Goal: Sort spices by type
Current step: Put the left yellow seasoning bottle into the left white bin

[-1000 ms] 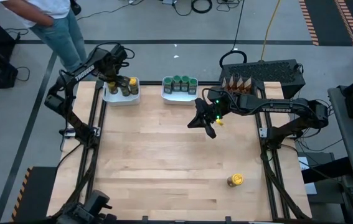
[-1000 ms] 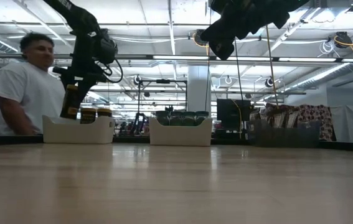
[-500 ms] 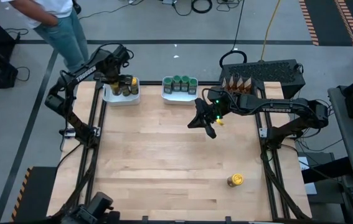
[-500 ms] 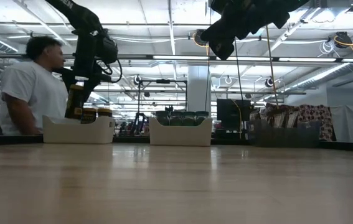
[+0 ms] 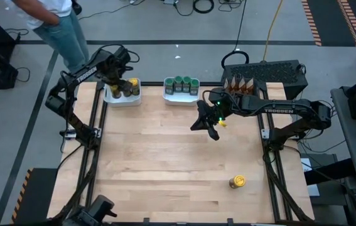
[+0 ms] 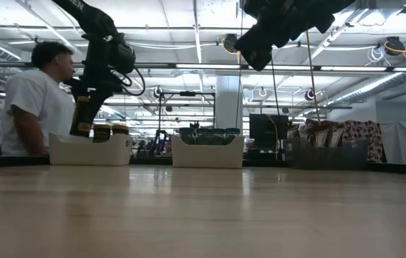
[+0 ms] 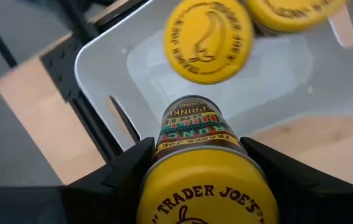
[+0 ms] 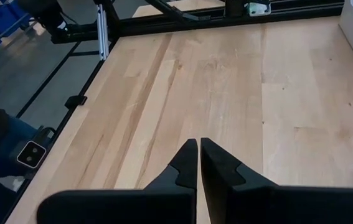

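Observation:
My left gripper should put the jar in the yellow-lidded jars' tray, at the near corner (image 5: pixel 130 98) (image 7: pixel 307 81) facing the green-lidded jars.
A round jar with a yellow lid (image 7: pixel 202 171) hangs in my left gripper (image 7: pixel 195 149) over the left part of a white tray (image 5: pixel 122 99) at the table's far left. Two more yellow-lidded jars (image 7: pixel 208 40) stand in that tray. In the low view the held jar (image 6: pixel 82 117) sits higher than the jars in the tray (image 6: pixel 111 130). My right gripper (image 5: pixel 210 129) is shut on nothing, raised over the table's middle right, its fingers (image 8: pixel 188 163) closed together. One yellow-lidded jar (image 5: pixel 237 182) stands on the table near the front right. My left gripper pinches the jar's round wall just below the lid (image 7: pixel 164 144) between its two fingers, one on each side. The fingers come from above, pointing down. The jar hangs upright, lid up, lifted above the tray floor.
A second white tray (image 5: pixel 181 95) with several green-lidded jars stands right of the first. A dark box (image 5: pixel 272 74) at the far right holds brown pointed packets (image 5: pixel 240 83). A person (image 6: pixel 34 100) stands beyond the table's far left corner. Bare wood fills the table's middle.
My left gripper has rolled a little about its own downward line with the jar, staying over the tray. The person behind the table has turned sideways.

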Motion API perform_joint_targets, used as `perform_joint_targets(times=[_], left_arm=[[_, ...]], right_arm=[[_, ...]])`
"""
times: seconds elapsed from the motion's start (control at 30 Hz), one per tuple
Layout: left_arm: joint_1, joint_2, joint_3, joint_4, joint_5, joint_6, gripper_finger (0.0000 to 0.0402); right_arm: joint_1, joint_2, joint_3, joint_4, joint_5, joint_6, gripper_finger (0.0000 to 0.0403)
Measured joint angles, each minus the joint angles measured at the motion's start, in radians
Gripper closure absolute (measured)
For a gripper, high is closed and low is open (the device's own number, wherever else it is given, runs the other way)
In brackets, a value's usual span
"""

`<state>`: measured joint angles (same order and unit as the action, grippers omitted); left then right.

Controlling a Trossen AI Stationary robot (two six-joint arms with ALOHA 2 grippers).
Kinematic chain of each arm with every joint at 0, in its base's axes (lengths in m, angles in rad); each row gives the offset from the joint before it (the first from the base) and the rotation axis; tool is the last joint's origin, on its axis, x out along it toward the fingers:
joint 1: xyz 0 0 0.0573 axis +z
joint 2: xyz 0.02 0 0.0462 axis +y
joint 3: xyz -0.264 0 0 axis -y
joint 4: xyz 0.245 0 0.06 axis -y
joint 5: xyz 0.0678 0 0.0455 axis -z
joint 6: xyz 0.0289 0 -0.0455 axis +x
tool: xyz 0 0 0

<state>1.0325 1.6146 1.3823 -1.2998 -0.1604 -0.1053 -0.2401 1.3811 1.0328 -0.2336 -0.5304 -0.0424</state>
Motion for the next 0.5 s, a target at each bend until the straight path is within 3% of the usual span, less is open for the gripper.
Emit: perform_joint_targets(times=[0.5], left_arm=[[-0.045, 0.0, 0.0, 0.043, 0.001, 0.738, 0.0173]], right_arm=[[0.0, 0.0, 0.0, -0.028, 0.0, 0.033, 0.0403]])
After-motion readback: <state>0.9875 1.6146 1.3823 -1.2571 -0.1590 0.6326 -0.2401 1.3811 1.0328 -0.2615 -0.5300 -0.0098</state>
